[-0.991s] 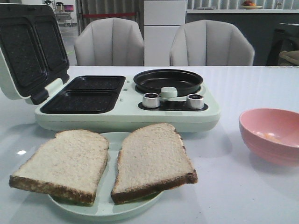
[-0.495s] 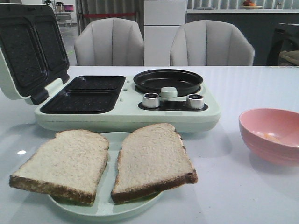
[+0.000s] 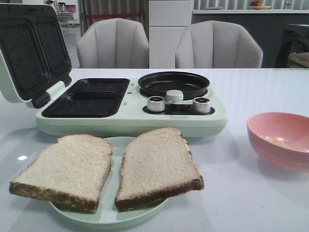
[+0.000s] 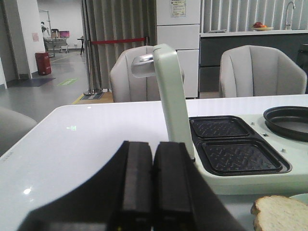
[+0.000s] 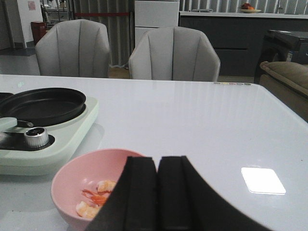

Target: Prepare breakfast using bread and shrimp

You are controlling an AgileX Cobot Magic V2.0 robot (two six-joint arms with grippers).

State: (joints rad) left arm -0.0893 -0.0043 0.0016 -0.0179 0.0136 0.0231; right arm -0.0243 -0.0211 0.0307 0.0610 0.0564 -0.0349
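Note:
Next, my left gripper should grab the outer near crust corner point(image 3: 20, 185) of the bread slice farther from the pink bowl.
Two slices of bread point(image 3: 65, 169) point(image 3: 157, 164) lie side by side on a pale green plate point(image 3: 114, 215) at the table's front. One crust corner of bread point(image 4: 281, 213) shows in the left wrist view. The shrimp point(image 5: 96, 197) lies in a pink bowl point(image 5: 72, 178), which stands at the right in the front view as the bowl point(image 3: 280, 140). My left gripper point(image 4: 153, 149) is shut with nothing in it, to the left of the sandwich maker. My right gripper point(image 5: 157, 163) is shut and empty, outside the bowl, to its near right. Neither gripper shows in the front view.
A pale green breakfast maker point(image 3: 130, 108) stands behind the plate with its lid point(image 3: 29, 53) raised, two black grill wells point(image 3: 89, 96), a round black pan point(image 3: 174, 83) and two knobs point(image 3: 155, 104). Two grey chairs point(image 3: 113, 43) stand beyond the table's far edge.

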